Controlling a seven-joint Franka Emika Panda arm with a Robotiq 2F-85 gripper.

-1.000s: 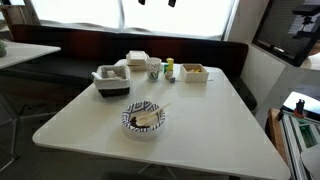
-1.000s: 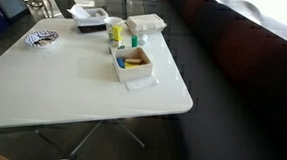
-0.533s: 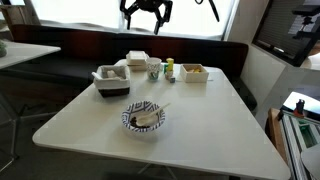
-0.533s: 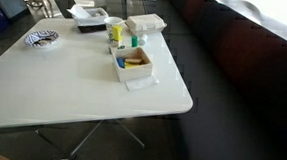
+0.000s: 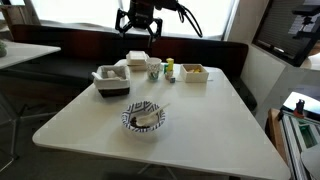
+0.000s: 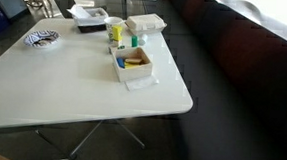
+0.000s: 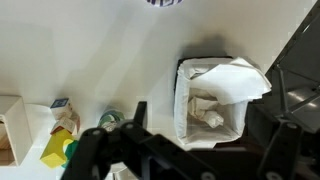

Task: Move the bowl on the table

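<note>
The gripper should next move to the squarish bowl with crumpled paper and close on its rim (image 5: 128,72) (image 7: 181,100), on the side that faces the cups.
The basket (image 5: 111,80) is squarish with dark sides and a white inside holding crumpled paper. It stands at the far left of the white table (image 5: 205,120). It also shows in an exterior view (image 6: 87,18) and from above in the wrist view (image 7: 213,100). My gripper (image 5: 138,31) hangs open and empty high above the table's far edge, above and slightly right of the basket. In the wrist view the basket lies between my two dark fingers (image 7: 210,140), well below them. The gripper is out of view in an exterior view of the table (image 6: 63,85).
A round zigzag bowl (image 5: 144,117) with a utensil sits near the middle. A white lidded container (image 5: 137,59), a cup, a yellow item (image 5: 169,68) and a beige open box (image 5: 194,72) line the far edge. A dark bench runs behind.
My gripper has come down into view from the top of the frame and moved left, closer above the basket. Nothing on the table has moved.
</note>
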